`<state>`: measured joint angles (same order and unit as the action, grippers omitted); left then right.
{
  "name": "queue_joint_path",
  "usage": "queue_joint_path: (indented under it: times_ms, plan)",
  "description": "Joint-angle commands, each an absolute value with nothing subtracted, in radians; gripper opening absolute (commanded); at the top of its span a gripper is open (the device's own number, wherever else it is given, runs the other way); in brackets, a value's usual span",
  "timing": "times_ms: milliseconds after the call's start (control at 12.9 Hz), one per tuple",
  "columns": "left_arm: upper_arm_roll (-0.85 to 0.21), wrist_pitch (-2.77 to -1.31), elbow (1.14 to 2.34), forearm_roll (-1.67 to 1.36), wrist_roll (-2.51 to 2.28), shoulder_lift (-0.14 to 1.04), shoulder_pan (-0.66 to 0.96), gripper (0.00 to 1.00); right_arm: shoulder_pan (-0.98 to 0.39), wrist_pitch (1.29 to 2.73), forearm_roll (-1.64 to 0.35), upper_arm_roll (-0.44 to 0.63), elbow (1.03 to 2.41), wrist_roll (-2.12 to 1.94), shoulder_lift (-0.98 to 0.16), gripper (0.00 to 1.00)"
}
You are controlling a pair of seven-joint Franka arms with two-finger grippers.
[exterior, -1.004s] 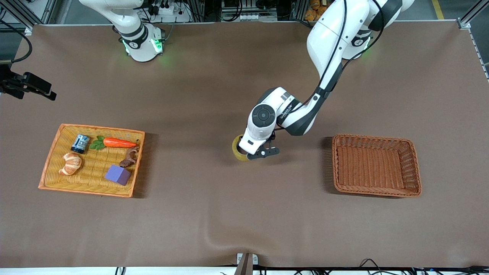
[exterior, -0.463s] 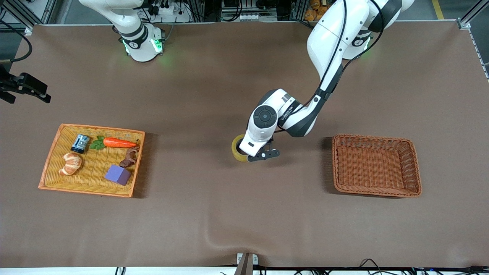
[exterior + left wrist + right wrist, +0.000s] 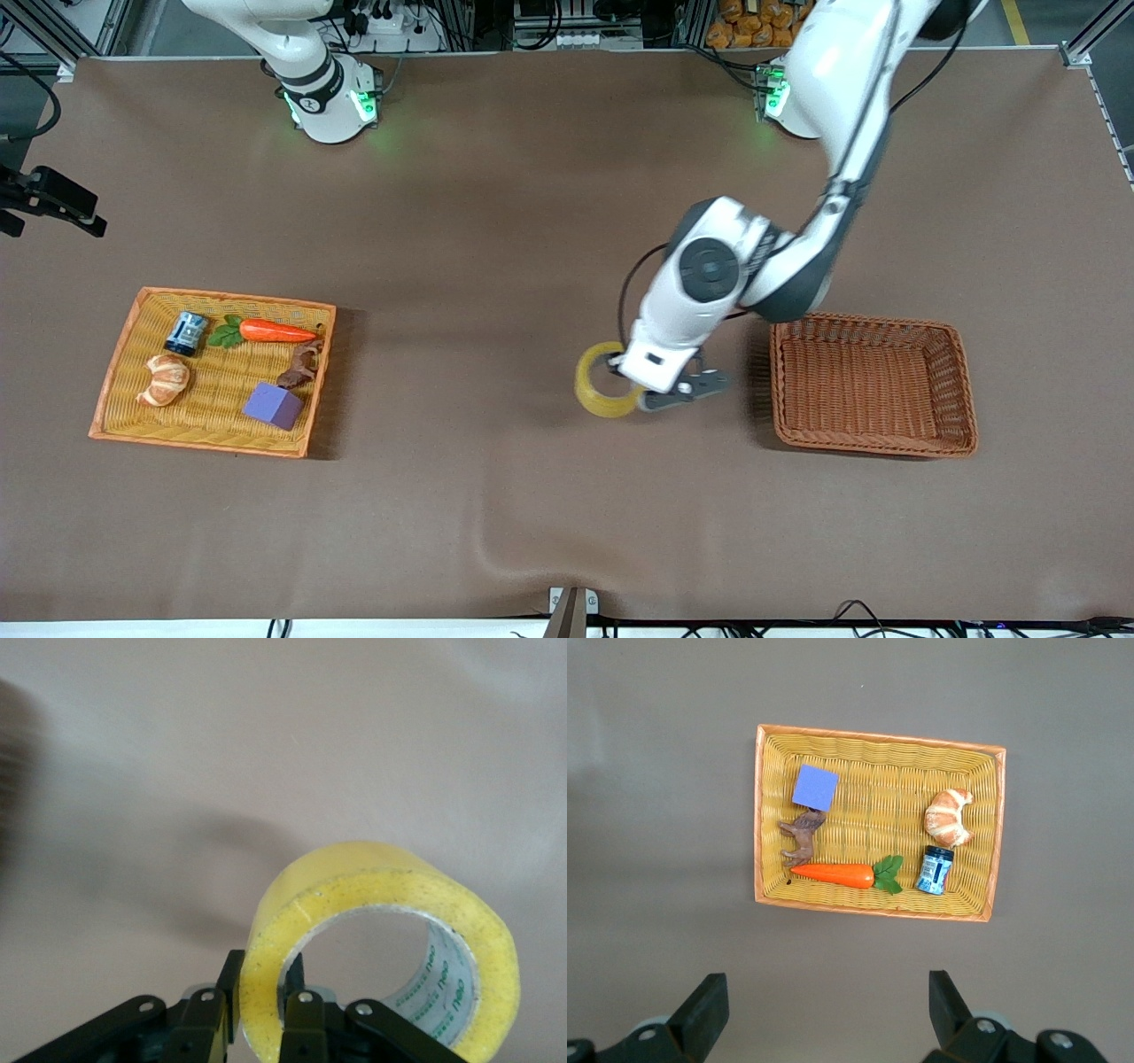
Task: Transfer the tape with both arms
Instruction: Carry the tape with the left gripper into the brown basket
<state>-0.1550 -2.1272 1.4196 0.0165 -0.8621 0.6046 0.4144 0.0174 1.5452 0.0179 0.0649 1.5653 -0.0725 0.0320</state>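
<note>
I should release the tape from my left gripper inside the brown basket, just off its middle (image 3: 848, 381) toward the yellow tray.
The tape (image 3: 605, 393), a yellowish ring with a grey-white core, is held roughly flat in my left gripper (image 3: 631, 388), over bare table beside the brown basket (image 3: 873, 446). In the left wrist view the left gripper (image 3: 263, 981) is shut on the ring's wall, one finger outside and one inside the core, and the tape (image 3: 372, 870) is off the cloth. My right gripper (image 3: 826, 1005) is open and empty, high above the table near the yellow tray (image 3: 877, 737). It also shows at the edge of the front view (image 3: 62, 202).
The yellow tray (image 3: 113, 377) at the right arm's end holds a croissant (image 3: 164, 379), a carrot (image 3: 275, 331), a purple cube (image 3: 273, 405), a small can (image 3: 186, 333) and a brown figurine (image 3: 301, 365). The brown basket has nothing in it.
My left gripper has lifted the tape off the table and carried it toward the brown basket. My right gripper has shifted slightly, still open.
</note>
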Motion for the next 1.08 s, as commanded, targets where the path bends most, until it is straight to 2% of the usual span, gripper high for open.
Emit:
queue_joint_path:
  times_ms: [0, 309, 541, 1004]
  plan:
    - [-0.166, -2.039, 1.517, 0.002, -0.771, 0.458, 0.315, 0.0, -0.006, 1.529, 0.015, 0.089, 1.555, -0.037, 0.037, 1.0]
    - [-0.166, -1.994, 1.662, 0.0, -0.432, 0.341, 0.129, 0.0, -0.012, 1.523, 0.015, 0.089, 1.555, -0.005, 0.037, 1.0]
    - [-0.164, -1.994, 1.759, 0.006, -0.229, 0.307, 0.02, 0.0, -0.009, 1.526, 0.015, 0.092, 1.555, -0.012, 0.037, 1.0]
    - [-0.161, -2.052, 1.776, 0.029, -0.15, 0.396, -0.063, 0.0, -0.009, 1.526, 0.015, 0.091, 1.559, -0.014, 0.038, 1.0]
